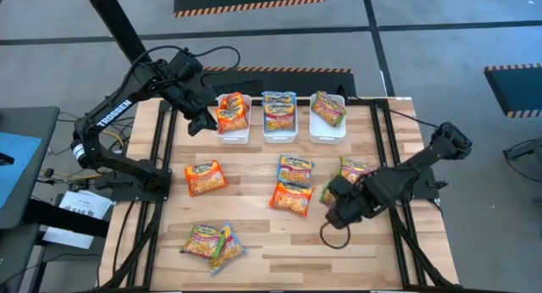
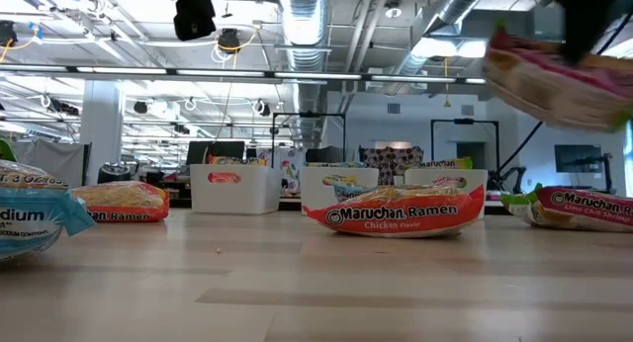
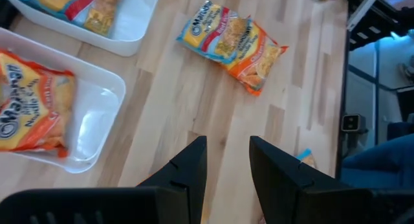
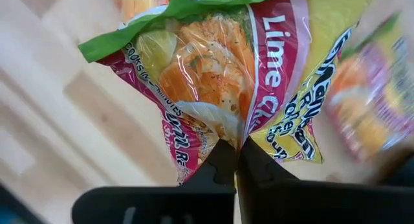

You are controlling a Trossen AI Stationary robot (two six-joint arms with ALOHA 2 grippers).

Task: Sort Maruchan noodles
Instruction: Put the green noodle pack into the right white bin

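Next, my right gripper lets go of the Lime Chili packet so that it rests on top of the green-pink packet in the white bin [image 1: 331, 115].
The Maruchan noodles are shiny packets. Three white bins stand at the far edge: the left bin [image 1: 235, 130] holds an orange packet [image 1: 232, 112], the middle one a blue packet [image 1: 279, 109], the right one a green-pink packet [image 1: 329, 107]. Loose on the table lie orange packets [image 1: 205, 177] [image 1: 291, 198], a blue one [image 1: 295, 168], a green-pink one [image 1: 354, 168] and two overlapping near the near edge [image 1: 212, 242]. My left gripper [image 3: 226, 172] is open, above bare wood beside the left bin. My right gripper [image 4: 236, 160] is shut on a green-pink Lime Chili packet [image 4: 213, 75]. My right gripper pinches the Lime Chili packet between its two fingers at a gathered spot in the middle of its face [image 4: 228, 134], where the plastic bunches into folds. The packet [image 2: 559, 80] is lifted clear of the table and hangs tilted, reaching away ahead of the fingertips.
Bare wood lies in the table's middle and along its near right part [image 1: 373, 259]. A dark cable loop [image 1: 334, 235] hangs by the right gripper. Black frame rails run down both table sides. The orange Chicken packet [image 2: 396, 212] sits centre in the low view.
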